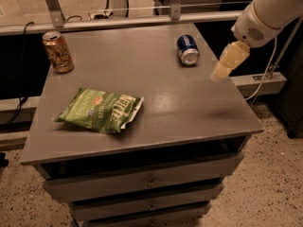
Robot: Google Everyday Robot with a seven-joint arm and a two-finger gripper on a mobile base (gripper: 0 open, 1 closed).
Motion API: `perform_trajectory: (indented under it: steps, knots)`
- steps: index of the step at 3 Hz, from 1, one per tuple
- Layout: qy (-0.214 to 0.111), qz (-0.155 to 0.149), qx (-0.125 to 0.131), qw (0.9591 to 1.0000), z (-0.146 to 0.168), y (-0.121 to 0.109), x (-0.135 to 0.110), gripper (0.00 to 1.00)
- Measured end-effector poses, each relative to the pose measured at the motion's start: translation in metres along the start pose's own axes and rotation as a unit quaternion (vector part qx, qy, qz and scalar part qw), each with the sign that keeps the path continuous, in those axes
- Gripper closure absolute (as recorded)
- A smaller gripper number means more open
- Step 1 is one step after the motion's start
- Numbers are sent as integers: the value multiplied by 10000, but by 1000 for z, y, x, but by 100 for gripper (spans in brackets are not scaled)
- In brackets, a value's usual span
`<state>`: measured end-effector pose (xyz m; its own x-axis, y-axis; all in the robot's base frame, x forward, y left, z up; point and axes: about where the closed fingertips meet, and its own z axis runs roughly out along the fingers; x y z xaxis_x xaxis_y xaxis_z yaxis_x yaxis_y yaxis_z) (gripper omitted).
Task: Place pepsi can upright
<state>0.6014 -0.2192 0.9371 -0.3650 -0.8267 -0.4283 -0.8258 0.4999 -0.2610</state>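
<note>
My gripper needs to grip the back part of the pepsi can [184, 41], so the silver end that faces the front stays free.
The pepsi can [187, 49] is dark blue with silver rims and lies on its side near the back right of the grey table top [189, 103], its silver end facing the front. My gripper [222, 69] hangs from the white arm at the right, above the table's right edge, a little right of and in front of the can, not touching it. It holds nothing that I can see.
An orange-gold can [57, 52] stands upright at the back left corner. A green chip bag [100, 110] lies at the front left. Drawers sit below the top. A metal rail runs behind the table.
</note>
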Motion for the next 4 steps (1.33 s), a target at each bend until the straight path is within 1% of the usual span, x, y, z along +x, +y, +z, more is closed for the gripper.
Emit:
perform_trajectory:
  steps: [1,2,3,4]
  knots:
    - [-525,644,130,9965,30,-43,-27,0]
    - [-968,1364,231,9856,55,-75,-56,0]
    - [-1190,2022,341,9715,77,-95,-79,0]
    - [-1071,2560,502,9594,98,-111,-92,0]
